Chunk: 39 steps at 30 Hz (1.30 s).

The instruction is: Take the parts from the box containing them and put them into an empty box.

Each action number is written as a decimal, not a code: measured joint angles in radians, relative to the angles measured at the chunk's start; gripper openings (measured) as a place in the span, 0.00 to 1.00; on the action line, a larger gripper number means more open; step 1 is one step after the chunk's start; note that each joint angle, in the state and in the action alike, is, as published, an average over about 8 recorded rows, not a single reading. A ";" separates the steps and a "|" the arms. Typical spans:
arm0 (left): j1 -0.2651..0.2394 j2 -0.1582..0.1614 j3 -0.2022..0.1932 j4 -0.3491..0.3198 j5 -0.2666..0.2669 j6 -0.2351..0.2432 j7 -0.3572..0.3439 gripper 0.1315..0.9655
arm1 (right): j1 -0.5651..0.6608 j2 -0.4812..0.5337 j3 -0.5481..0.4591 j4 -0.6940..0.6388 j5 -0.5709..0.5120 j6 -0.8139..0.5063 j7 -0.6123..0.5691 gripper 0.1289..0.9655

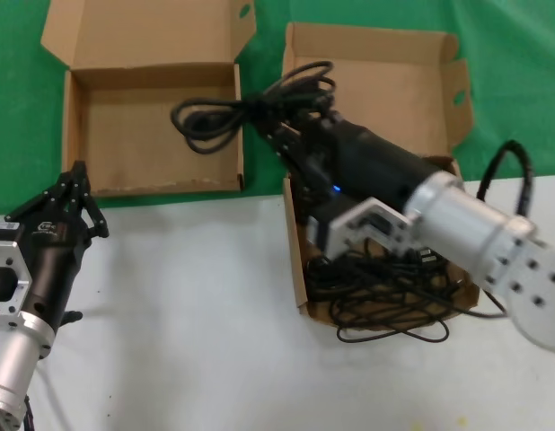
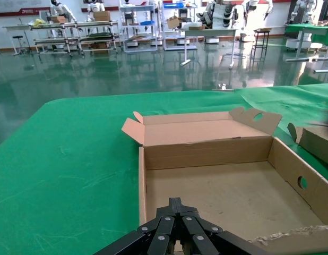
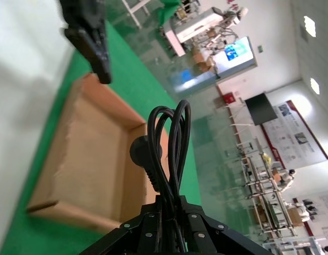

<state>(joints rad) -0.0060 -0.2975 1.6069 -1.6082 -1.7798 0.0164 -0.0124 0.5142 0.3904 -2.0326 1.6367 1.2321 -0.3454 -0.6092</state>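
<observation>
Next, my right gripper lets go of the black cord bundle across the empty box's side that faces the full box, with the plug end inside the empty box point(image 1: 204, 116) point(image 3: 103, 192).
My right gripper point(image 1: 277, 126) is shut on one black cord bundle point(image 1: 210, 121) and holds it in the air over the right wall of the empty box point(image 1: 152, 135). In the right wrist view the looped cord and its plug point(image 3: 165, 149) rise from between the shut jaws point(image 3: 169, 207), with the empty box point(image 3: 84, 159) beyond. Several more cords point(image 1: 385, 296) lie tangled in the ragged box point(image 1: 298, 269) under my right arm. My left gripper point(image 1: 75, 180) is shut on nothing, just outside the empty box's front left corner; its tips point(image 2: 175, 204) point into that box point(image 2: 233, 186).
Both boxes have their lids folded open at the back: the empty box's lid point(image 1: 152, 31) and the full box's tabbed lid point(image 1: 376, 76). A green cloth point(image 1: 520, 81) covers the far part of the table and a white surface point(image 1: 188, 314) the near part.
</observation>
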 joint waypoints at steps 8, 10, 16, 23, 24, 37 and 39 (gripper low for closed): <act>0.000 0.000 0.000 0.000 0.000 0.000 0.000 0.02 | 0.105 -0.123 -0.054 -0.182 0.126 0.039 -0.136 0.09; 0.000 0.000 0.000 0.000 0.000 0.000 0.000 0.02 | 0.111 -0.138 -0.055 -0.215 0.163 0.045 -0.166 0.09; 0.000 0.000 0.000 0.000 0.000 0.000 0.000 0.02 | 0.102 -0.141 -0.052 -0.254 0.217 0.058 -0.195 0.10; 0.000 0.000 0.000 0.000 0.000 0.000 0.000 0.02 | 0.101 -0.140 -0.052 -0.255 0.220 0.058 -0.196 0.15; 0.000 0.000 0.000 0.000 0.000 0.000 0.000 0.02 | 0.101 -0.140 -0.051 -0.254 0.221 0.058 -0.196 0.16; 0.000 0.000 0.000 0.000 0.000 0.000 0.000 0.02 | 0.099 -0.123 -0.035 -0.232 0.234 0.055 -0.188 0.32; 0.000 0.000 0.000 0.000 0.000 0.000 0.000 0.02 | 0.099 -0.123 -0.035 -0.232 0.234 0.055 -0.188 0.36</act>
<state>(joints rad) -0.0060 -0.2975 1.6069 -1.6081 -1.7797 0.0164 -0.0124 0.6130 0.2671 -2.0672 1.4051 1.4666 -0.2901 -0.7970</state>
